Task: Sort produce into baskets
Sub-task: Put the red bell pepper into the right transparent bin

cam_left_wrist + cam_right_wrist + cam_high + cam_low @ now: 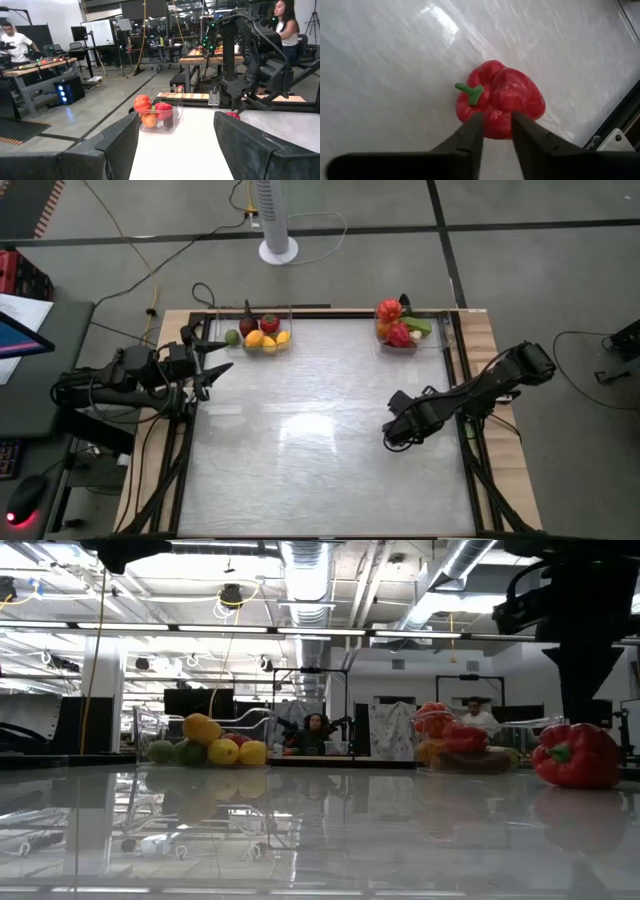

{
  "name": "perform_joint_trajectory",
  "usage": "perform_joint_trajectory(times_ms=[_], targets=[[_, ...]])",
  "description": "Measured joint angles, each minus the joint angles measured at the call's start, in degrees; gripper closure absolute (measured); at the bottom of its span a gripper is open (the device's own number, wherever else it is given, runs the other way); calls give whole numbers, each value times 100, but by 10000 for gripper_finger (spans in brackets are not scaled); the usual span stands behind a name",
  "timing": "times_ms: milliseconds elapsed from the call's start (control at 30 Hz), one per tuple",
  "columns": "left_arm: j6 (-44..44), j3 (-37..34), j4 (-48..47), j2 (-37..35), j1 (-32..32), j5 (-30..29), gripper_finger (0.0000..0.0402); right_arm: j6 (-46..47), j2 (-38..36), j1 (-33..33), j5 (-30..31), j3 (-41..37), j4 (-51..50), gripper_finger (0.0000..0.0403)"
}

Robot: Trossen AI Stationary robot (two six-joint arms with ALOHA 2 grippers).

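Next, I open my right gripper's narrowed fingers wider, as they reach only the red pepper's near edge, and take the pepper deeper around its body (503, 102) before lifting.
A red pepper (501, 96) with a green stem lies on its side on the white table, toward the right; it also shows in the low view (575, 755). My right gripper (496, 122) hangs right over it, pointing down, its fingers a narrow gap apart over the pepper's near edge; in the high view (392, 432) it hides the pepper. The left basket (258, 332) holds lemons, a lime and red and dark pieces. The right basket (405, 328) holds red peppers, a tomato and green pieces. My left gripper (222, 358) waits open at the table's left edge. My right gripper comes at the red pepper from above, pointing down, with its fingertips (476, 122) over the pepper's side away from the stem (497, 127). I cannot tell whether they touch it. The pepper lies on the table.
Both baskets stand at the table's far edge. A white fan column (277, 220) stands on the floor beyond the table. The black frame rail (615, 135) runs along the table's right edge close to the pepper. People sit at benches in the room behind.
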Motion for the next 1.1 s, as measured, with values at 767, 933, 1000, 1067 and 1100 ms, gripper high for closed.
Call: perform_joint_trajectory(times_ms=[767,933,1000,1067,1100], targets=[[-10,0,0,0,-2,-2,157,366,-9,-99,-14,-769,668,116],[-7,0,-1,0,-1,-2,157,489,-15,-99,29,-861,693,164],[-7,0,0,1,-1,-2,157,474,-15,-99,36,-861,690,191],[-7,0,0,0,-2,-2,157,474,-15,-99,59,-861,681,218],[-7,0,0,0,-1,-2,157,475,-16,-99,109,-861,680,230]])
